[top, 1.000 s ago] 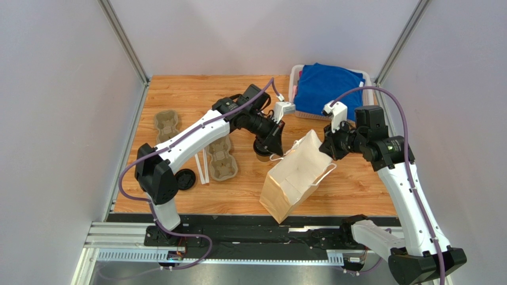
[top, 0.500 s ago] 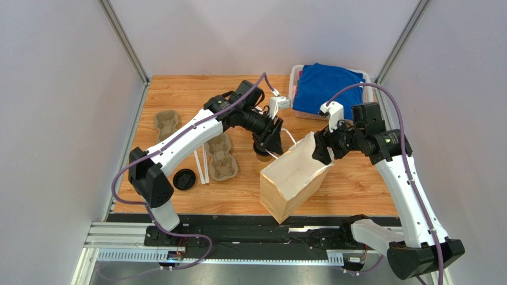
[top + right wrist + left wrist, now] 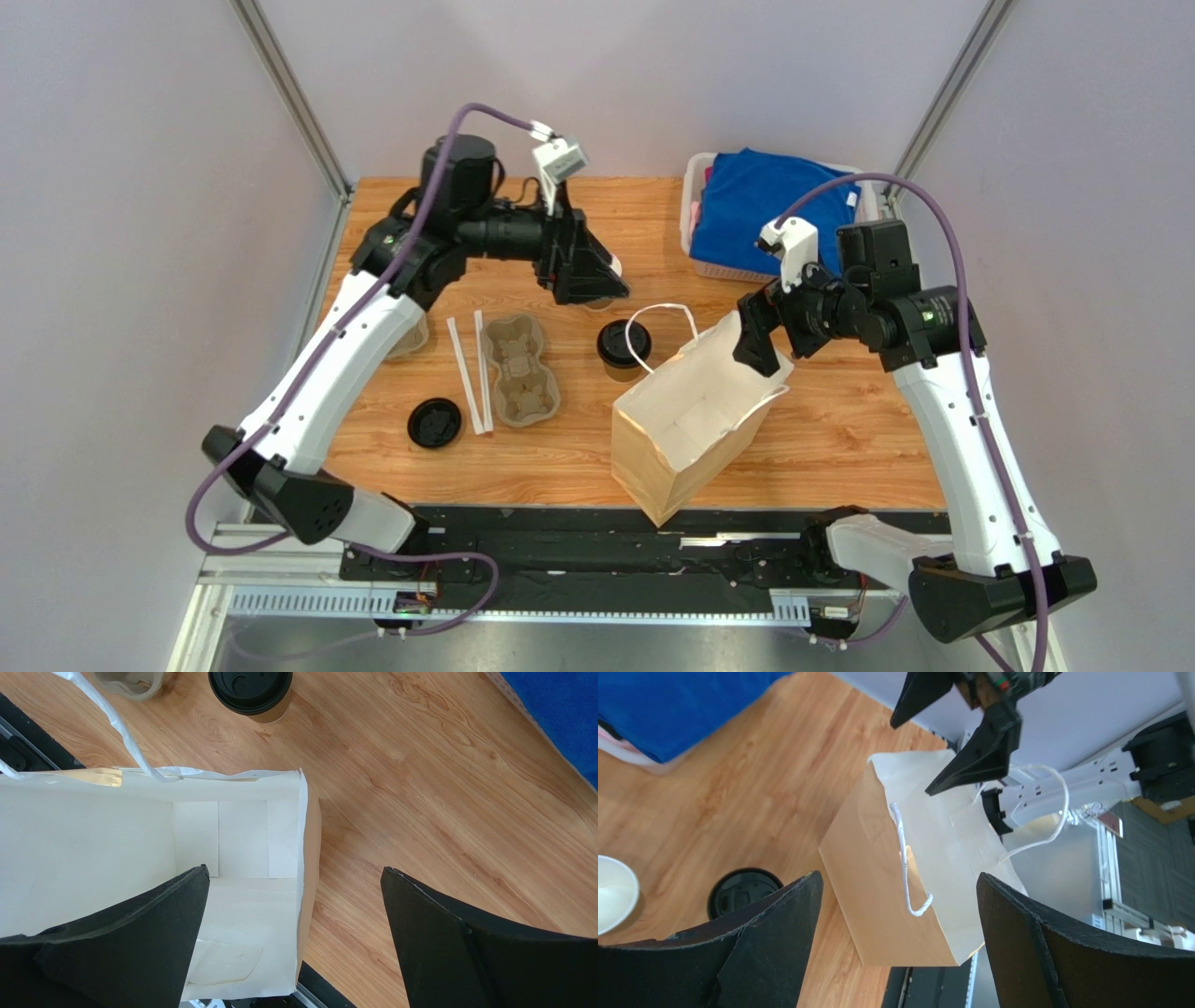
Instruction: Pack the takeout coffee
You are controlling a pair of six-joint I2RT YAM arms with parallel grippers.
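The paper bag's opening faces up, so I need to pinch the bag's rim (image 3: 302, 871) with my right gripper and tip the bag toward me before the pulp cup carrier goes in.
The takeout coffee (image 3: 623, 345), a brown cup with a black lid, stands on the table just left of the brown paper bag (image 3: 687, 420). The bag's mouth gapes open, showing its white inside (image 3: 231, 847). My left gripper (image 3: 589, 277) hangs open, high and behind the coffee, holding nothing. In the left wrist view the gripper (image 3: 899, 876) looks down on the bag (image 3: 892, 903) and the coffee (image 3: 741, 892). My right gripper (image 3: 758, 343) is open above the bag's right rim. The right wrist view shows this gripper (image 3: 295, 870) straddling that rim, with the coffee (image 3: 250, 689) beyond.
An unlidded cup (image 3: 610, 894) sits beside the coffee. A loose black lid (image 3: 435, 423), two white sticks (image 3: 467, 371) and a pulp cup carrier (image 3: 522, 371) lie to the left. A white basket (image 3: 696, 238) with blue cloth stands at the back right.
Both grippers have opened and let go of the bag. The left arm has lifted and swung back left, away from the bag handle. The bag's mouth now gapes wider.
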